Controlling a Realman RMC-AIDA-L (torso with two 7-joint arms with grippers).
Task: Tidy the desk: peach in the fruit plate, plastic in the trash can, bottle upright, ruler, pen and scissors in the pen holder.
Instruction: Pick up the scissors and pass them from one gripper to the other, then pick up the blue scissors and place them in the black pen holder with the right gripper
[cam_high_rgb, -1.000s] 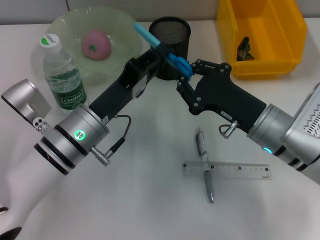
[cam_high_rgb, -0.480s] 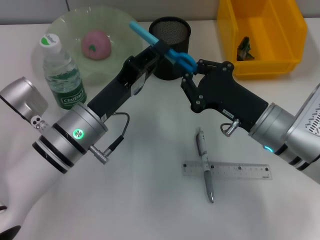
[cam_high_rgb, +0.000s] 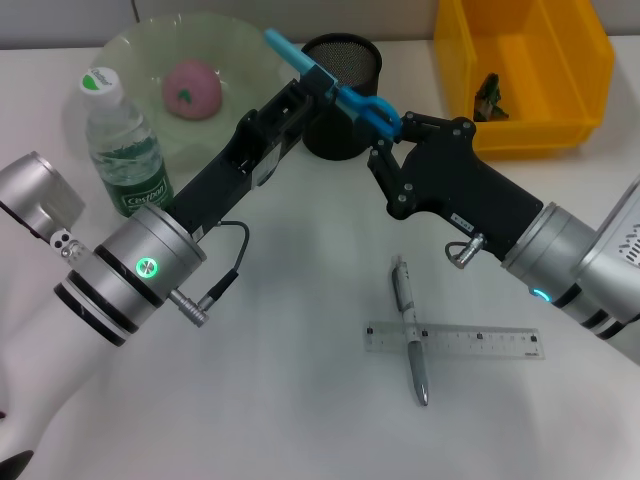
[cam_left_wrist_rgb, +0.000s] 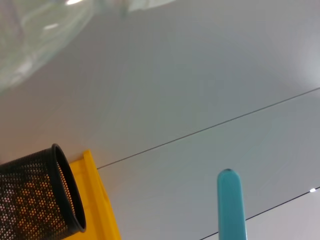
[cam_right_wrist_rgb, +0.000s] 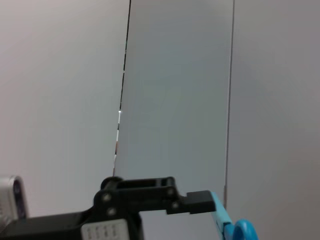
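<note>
The robot's right gripper will release the blue scissors, still held above the desk, in the mesh pen holder, on the pen holder's side (cam_high_rgb: 324, 70) by the fruit plate.
My left gripper (cam_high_rgb: 322, 86) is shut on the blue scissors (cam_high_rgb: 352, 102) just in front of the black mesh pen holder (cam_high_rgb: 342, 62), holding them above the desk. The blade end points up and away over the green plate; the handle rings point at my right gripper (cam_high_rgb: 388, 135), which holds them. The left wrist view shows the blade tip (cam_left_wrist_rgb: 231, 205) and the pen holder (cam_left_wrist_rgb: 35, 200). A pink peach (cam_high_rgb: 192, 88) lies in the fruit plate (cam_high_rgb: 130, 45). The bottle (cam_high_rgb: 125, 145) stands upright. A pen (cam_high_rgb: 410, 335) lies across the clear ruler (cam_high_rgb: 470, 342) on the desk.
The yellow bin (cam_high_rgb: 520, 130) at the back right holds a dark scrap of plastic (cam_high_rgb: 490, 95). Both forearms cross the middle of the desk, meeting in front of the pen holder.
My right gripper and the scissors' rings have shifted slightly right, my left gripper slightly left. Pen, ruler, bottle and peach have stayed put.
</note>
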